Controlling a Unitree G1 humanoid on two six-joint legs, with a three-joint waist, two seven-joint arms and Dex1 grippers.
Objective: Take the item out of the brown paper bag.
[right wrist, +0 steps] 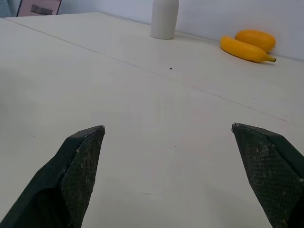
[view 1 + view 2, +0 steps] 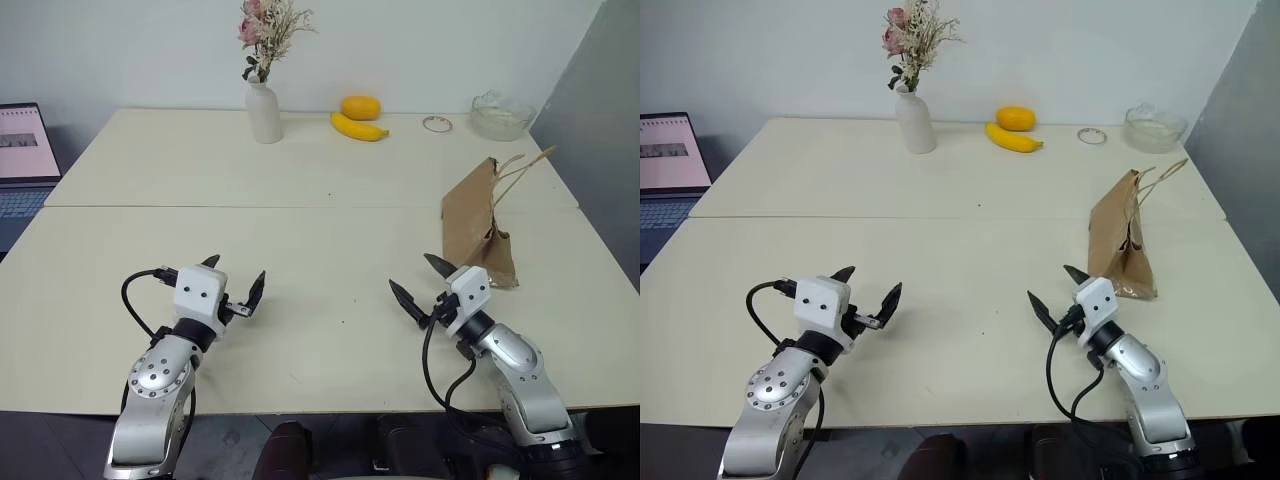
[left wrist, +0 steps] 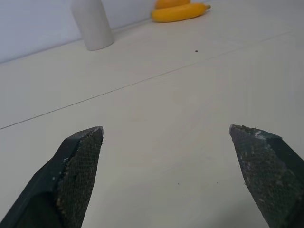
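Observation:
The brown paper bag has thin loop handles (image 2: 521, 172). My right gripper goes there next and closes on them, so the bag can be lifted.
The brown paper bag (image 2: 480, 222) stands crumpled on the right side of the cream table (image 2: 300, 180), its thin loop handles (image 2: 525, 165) sticking up to the far right. The item is hidden, nothing red shows. My right gripper (image 2: 422, 283) hovers open just in front and to the left of the bag, empty, pointing forward and left. My left gripper (image 2: 235, 281) is open and empty over the near left part of the table, far from the bag. Both wrist views show wide-apart fingertips (image 3: 80, 156) (image 1: 78, 159) above bare tabletop.
At the far edge stand a white vase (image 2: 264, 112) with dried flowers, a banana (image 2: 359, 128), an orange fruit (image 2: 361, 107), a small ring (image 2: 436, 124) and a glass bowl (image 2: 501, 116). A laptop (image 2: 25, 150) sits off the left side. A seam (image 2: 250, 206) crosses the table.

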